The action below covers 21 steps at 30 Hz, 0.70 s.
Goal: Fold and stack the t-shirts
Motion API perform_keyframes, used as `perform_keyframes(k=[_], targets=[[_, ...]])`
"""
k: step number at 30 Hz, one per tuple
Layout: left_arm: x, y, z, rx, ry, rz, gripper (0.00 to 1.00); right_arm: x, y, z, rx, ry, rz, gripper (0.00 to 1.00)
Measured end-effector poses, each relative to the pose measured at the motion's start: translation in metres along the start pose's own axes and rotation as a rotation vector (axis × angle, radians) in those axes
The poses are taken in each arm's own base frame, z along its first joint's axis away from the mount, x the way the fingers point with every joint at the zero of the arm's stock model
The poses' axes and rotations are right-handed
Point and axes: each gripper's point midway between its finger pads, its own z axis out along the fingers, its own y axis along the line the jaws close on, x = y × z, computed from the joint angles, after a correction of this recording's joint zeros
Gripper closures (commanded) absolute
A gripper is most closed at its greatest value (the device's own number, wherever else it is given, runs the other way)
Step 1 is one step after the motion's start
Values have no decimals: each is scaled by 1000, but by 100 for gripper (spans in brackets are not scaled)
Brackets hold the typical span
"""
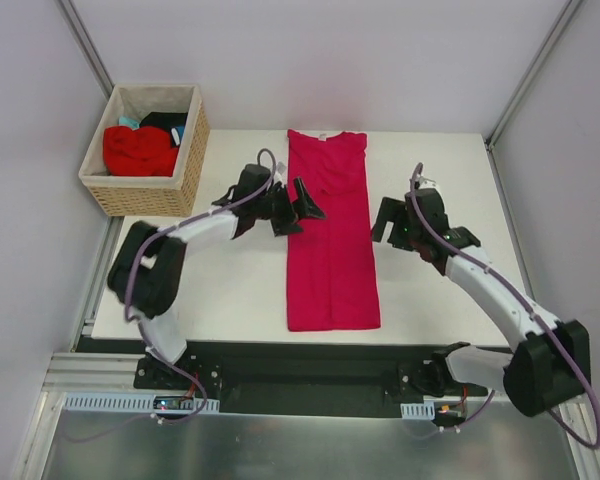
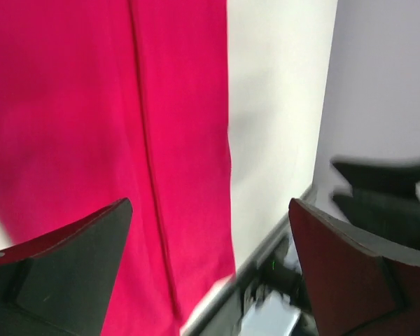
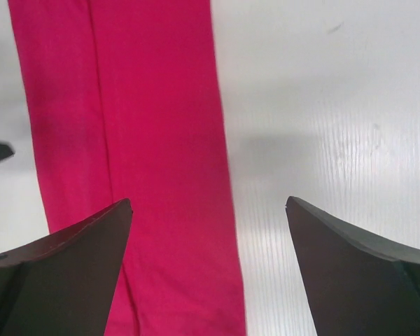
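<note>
I need to move my right gripper next to the near hem corner (image 1: 376, 325) of the crimson-pink t-shirt, on my right gripper's side, and close it there.
A large crimson-pink t-shirt (image 1: 330, 240) lies on the white table (image 1: 210, 290), folded lengthwise into a long narrow strip with its neck at the far end. My left gripper (image 1: 298, 208) hovers open and empty at the strip's left edge. In the left wrist view the gripper (image 2: 210, 203) is open above the shirt (image 2: 91, 126). My right gripper (image 1: 388, 225) is open and empty just right of the strip. In the right wrist view the gripper (image 3: 208, 201) straddles the edge of the shirt (image 3: 147, 140). A brighter red tee (image 1: 138, 150), a black one (image 1: 165, 122) and a teal one (image 1: 130, 122) lie in the basket.
A woven wicker basket (image 1: 150, 195) stands on the table's far left corner. Bare table shows on both sides of the strip (image 3: 322, 105). The table's near edge and the arm mounts show in the left wrist view (image 2: 280, 280). Grey walls enclose the cell.
</note>
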Motion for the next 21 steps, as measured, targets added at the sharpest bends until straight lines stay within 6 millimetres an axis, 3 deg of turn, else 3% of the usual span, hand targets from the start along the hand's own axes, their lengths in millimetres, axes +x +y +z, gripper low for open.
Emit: perform_keyframes(k=[3,7,10,13,16,21], targets=[[52,-8,-51,12,9,26,3,25,-3,-24,-81,2,16,4],[101,26,-89,-31,13,-4,3,72,-14,-40,-137,81,16,3],[142,68,-106,-107,46,-70,3,105,-24,-51,-162,134,21,4],[170,90,-118,-145,63,-112,3,126,-28,-58,-192,161,43,3],[189,100,-125,-151,69,-131,2,148,-33,-58,-203,203,66,3],[206,96,-127,-100,78,-142,3,181,-42,-53,-186,298,90,1]])
